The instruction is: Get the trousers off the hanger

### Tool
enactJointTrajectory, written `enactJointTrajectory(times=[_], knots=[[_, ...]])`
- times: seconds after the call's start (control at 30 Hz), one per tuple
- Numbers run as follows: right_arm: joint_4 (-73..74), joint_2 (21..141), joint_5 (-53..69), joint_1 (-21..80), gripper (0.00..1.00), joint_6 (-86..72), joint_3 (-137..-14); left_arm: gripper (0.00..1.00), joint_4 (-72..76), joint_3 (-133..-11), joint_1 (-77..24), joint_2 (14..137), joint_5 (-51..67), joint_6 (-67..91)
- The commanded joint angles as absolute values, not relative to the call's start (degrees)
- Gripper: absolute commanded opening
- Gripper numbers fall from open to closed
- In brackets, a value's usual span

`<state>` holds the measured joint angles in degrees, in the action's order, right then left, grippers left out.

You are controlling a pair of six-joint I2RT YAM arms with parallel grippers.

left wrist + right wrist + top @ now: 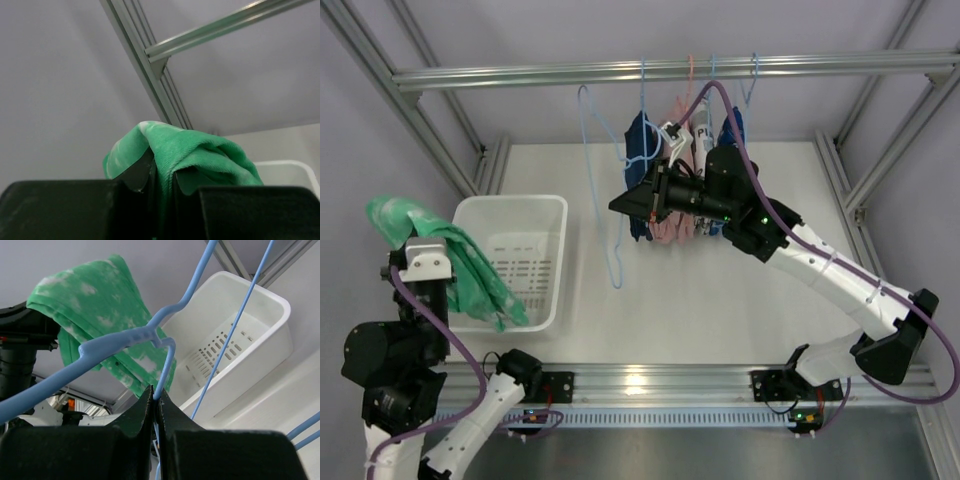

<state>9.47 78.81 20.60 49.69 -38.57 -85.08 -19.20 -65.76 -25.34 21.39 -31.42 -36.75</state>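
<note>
My left gripper has the bright green trousers. It will let go of them on the slotted bottom of the white basket (526, 268).
The bright green trousers (470, 270) are off the hanger and hang from my left gripper (412, 238) at the left, draping over the left rim of the white basket (545, 215). In the left wrist view the gripper (162, 172) is shut on a fold of the trousers (200, 150). My right gripper (625, 205) is shut on the thin light-blue hanger (616, 255), which is bare and hangs below the rail. In the right wrist view the jaws pinch the hanger (125, 337) at the gripper (156, 397), with the trousers (95, 295) behind it.
A navy garment (642, 150), a pink one (672, 222) and a blue-and-white one (732, 128) hang on other hangers from the metal rail (520, 75). The basket also shows in the right wrist view (250, 335). Frame posts stand at both sides.
</note>
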Motion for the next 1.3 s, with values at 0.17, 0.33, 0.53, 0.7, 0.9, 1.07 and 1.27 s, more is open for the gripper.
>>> enactJointTrajectory(times=[0.17,0.33,0.53,0.7,0.9,1.07,1.27], knots=[[8.9,76.6,20.2,48.7,0.00,-38.2,-85.1,0.00,-26.0,-62.8,-22.1,19.4,-32.2,-28.9],[9.1,76.7,20.2,48.6,0.00,-38.2,-85.3,0.00,-30.8,-58.6,-21.7,19.6,-32.6,-23.9],[9.4,76.9,20.3,48.5,0.00,-38.2,-85.7,0.00,-32.9,-55.5,-21.7,27.4,-33.9,-20.8],[9.4,76.7,20.5,48.1,0.00,-38.2,-85.4,0.00,-32.6,-56.4,-21.8,35.8,-38.5,-15.5],[9.6,76.3,20.8,47.4,0.00,-38.3,-85.2,0.00,-31.3,-58.4,-21.6,44.2,-46.3,-8.9],[9.5,75.8,20.9,46.9,0.00,-38.8,-84.7,0.00,-31.4,-59.2,-20.5,45.7,-50.3,-8.5],[9.0,75.9,21.4,46.9,0.00,-39.2,-84.6,0.00,-32.1,-61.1,-18.3,47.0,-55.4,-9.5]])
